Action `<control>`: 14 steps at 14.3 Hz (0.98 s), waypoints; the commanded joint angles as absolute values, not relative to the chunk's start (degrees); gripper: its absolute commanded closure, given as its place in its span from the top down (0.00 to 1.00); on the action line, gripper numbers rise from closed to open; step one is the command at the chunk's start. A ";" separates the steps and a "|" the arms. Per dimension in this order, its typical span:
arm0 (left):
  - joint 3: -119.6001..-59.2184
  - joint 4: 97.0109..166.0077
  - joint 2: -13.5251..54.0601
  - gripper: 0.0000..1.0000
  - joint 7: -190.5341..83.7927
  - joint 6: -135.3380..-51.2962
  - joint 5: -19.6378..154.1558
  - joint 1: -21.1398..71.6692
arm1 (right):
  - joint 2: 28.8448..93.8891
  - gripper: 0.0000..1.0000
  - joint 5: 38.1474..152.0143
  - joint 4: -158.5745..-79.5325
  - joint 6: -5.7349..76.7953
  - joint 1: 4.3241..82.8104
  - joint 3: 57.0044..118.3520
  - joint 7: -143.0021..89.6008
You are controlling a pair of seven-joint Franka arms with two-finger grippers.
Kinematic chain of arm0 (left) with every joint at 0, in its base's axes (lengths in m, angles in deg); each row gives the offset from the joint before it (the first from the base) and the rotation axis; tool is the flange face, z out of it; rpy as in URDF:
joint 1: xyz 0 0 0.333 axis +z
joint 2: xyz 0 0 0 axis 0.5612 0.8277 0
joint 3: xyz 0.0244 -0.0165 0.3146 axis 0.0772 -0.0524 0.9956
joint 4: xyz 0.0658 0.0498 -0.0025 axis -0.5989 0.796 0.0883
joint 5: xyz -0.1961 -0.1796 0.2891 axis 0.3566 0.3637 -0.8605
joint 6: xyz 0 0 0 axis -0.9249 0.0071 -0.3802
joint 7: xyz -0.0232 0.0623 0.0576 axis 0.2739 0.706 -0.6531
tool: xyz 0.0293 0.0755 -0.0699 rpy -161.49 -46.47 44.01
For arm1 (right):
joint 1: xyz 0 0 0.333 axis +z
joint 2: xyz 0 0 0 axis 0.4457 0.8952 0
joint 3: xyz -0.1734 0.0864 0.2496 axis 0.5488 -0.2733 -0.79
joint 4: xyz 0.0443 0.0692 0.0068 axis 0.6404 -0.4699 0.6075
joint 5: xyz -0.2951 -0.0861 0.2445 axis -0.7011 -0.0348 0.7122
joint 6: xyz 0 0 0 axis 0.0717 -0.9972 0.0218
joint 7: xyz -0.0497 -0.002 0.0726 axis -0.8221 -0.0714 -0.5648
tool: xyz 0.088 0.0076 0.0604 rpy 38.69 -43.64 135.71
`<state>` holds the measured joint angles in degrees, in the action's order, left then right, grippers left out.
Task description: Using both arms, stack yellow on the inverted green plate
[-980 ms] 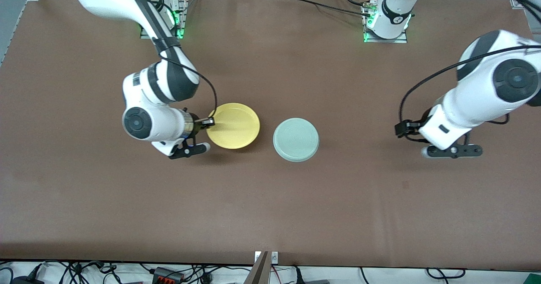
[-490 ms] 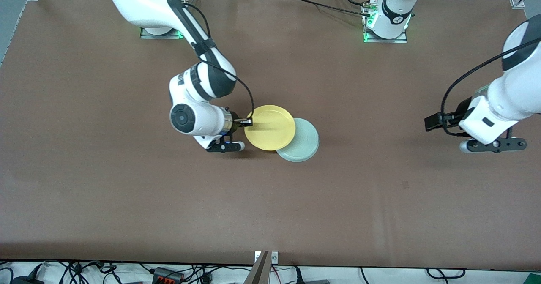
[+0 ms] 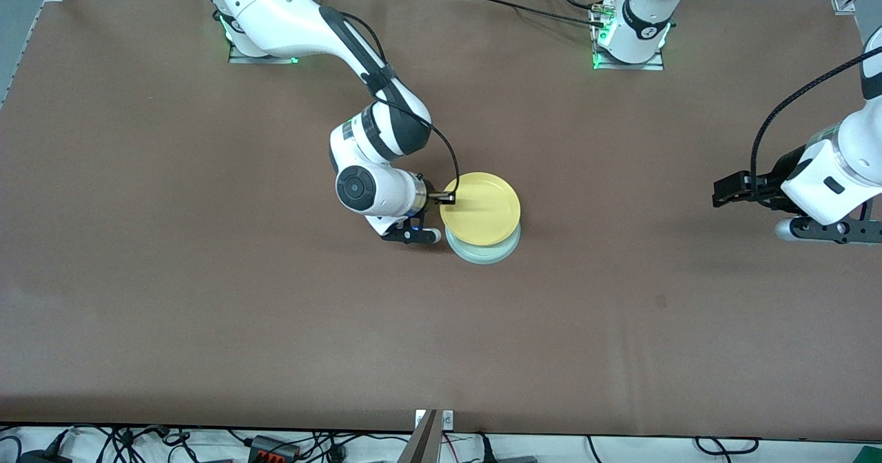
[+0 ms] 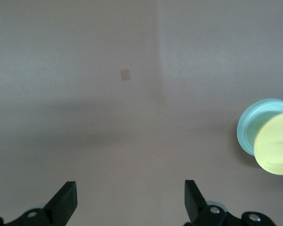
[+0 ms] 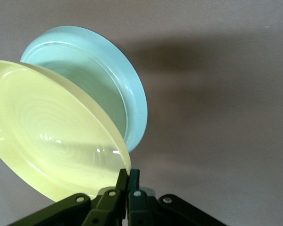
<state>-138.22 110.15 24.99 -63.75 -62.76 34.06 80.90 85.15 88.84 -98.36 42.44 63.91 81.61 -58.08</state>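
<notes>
Next, my right gripper releases the yellow plate, which hangs tilted over the green plate now, on the middle of the green plate's upturned base (image 3: 485, 224) (image 5: 73, 94).
My right gripper (image 3: 446, 199) is shut on the rim of the yellow plate (image 3: 481, 208) and holds it, right way up, over the green plate (image 3: 482, 254). Only a pale crescent of the green plate shows past the yellow one. In the right wrist view the fingers (image 5: 128, 178) pinch the yellow plate's (image 5: 52, 141) rim; it is tilted over the inverted green plate (image 5: 111, 75). I cannot tell whether they touch. My left gripper (image 3: 720, 193) is open and empty, off toward the left arm's end of the table. Its wrist view (image 4: 130, 200) shows both plates far away: green (image 4: 252, 125), yellow (image 4: 276, 148).
The brown table (image 3: 207, 311) carries a small tan mark (image 3: 661, 302), nearer to the front camera than the plates; it also shows in the left wrist view (image 4: 125, 74). The arm bases (image 3: 627, 36) stand along the table's back edge. Cables lie along its front edge.
My right arm carried the yellow plate toward the left arm's end of the table until it came over the green plate. My left arm drew away toward its own end.
</notes>
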 commanded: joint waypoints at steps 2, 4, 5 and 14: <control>-117.73 108.08 15.76 1.00 -56.88 -61.93 43.57 67.67 | 87.55 0.00 90.14 -95.36 43.57 64.17 82.05 -58.63; -108.56 109.66 12.24 1.00 -52.73 -62.29 49.45 62.19 | 89.31 0.00 90.23 -93.52 43.66 64.26 82.05 -58.89; -104.87 110.71 10.66 1.00 -52.02 -62.63 51.57 59.74 | 89.93 0.00 90.14 -92.90 43.66 64.52 82.05 -58.98; -81.46 123.37 -2.35 1.00 -49.64 -67.21 56.59 39.94 | 90.99 0.00 90.05 -92.63 43.83 65.76 82.14 -58.45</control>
